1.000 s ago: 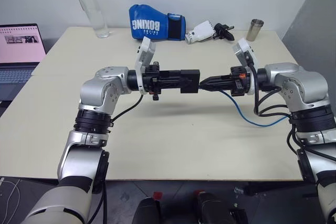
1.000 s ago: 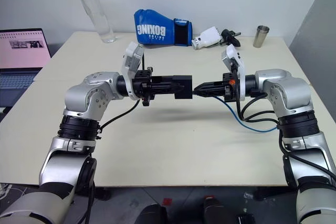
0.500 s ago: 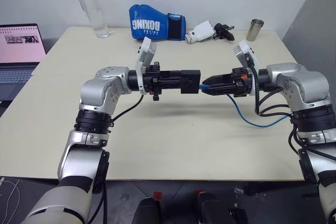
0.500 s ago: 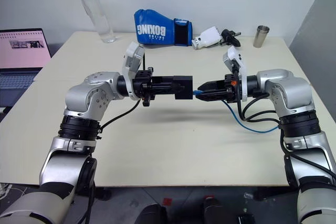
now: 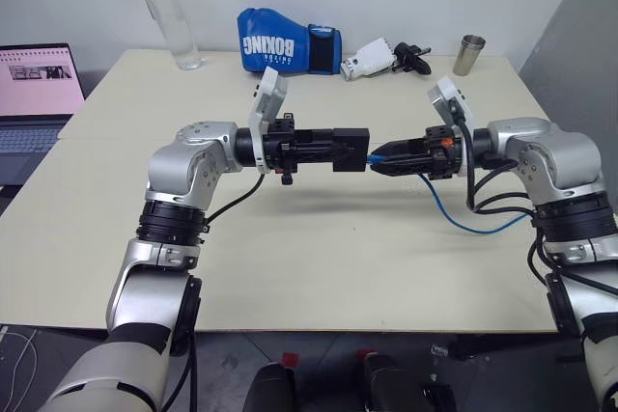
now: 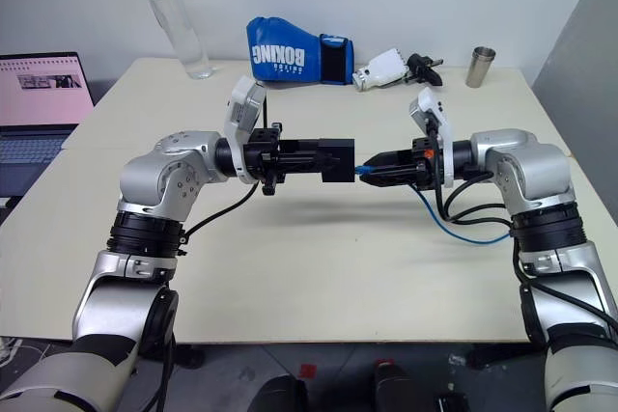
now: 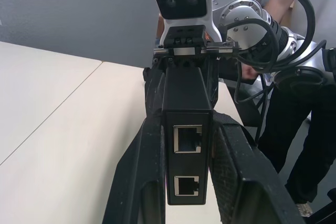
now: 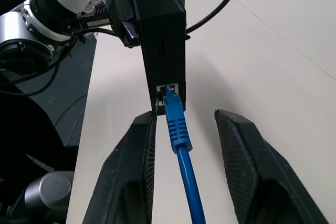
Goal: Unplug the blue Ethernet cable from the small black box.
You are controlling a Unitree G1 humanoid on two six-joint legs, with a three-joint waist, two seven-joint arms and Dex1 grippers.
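The blue plug sits in the box's port between my right gripper's open fingers, so next I squeeze the ribbed boot (image 8: 177, 124) near the port before pulling.
My left gripper (image 5: 333, 150) is shut on the small black box (image 5: 350, 150) and holds it level above the table. In the left wrist view the box (image 7: 186, 103) sits between the fingers (image 7: 149, 145) with two empty ports facing the camera. The blue Ethernet cable (image 5: 452, 217) runs from the table up to my right gripper (image 5: 379, 158). In the right wrist view its plug (image 8: 169, 97) sits at the port on the box's (image 8: 163, 35) edge. The right gripper (image 8: 184, 115) is open, one finger on each side of the cable (image 8: 182, 150) and apart from it.
On the beige table's (image 5: 290, 258) far side stand a clear bottle (image 5: 166, 12), a blue boxing glove (image 5: 288, 42), a white tool (image 5: 372, 58) and a metal cup (image 5: 470, 53). A laptop (image 5: 37, 94) is at the left. A person (image 7: 294, 129) stands behind the right arm.
The right gripper's fingers, shut to a point a second ago, have parted, and the blue plug now shows between them. Both arms and the box stayed in place.
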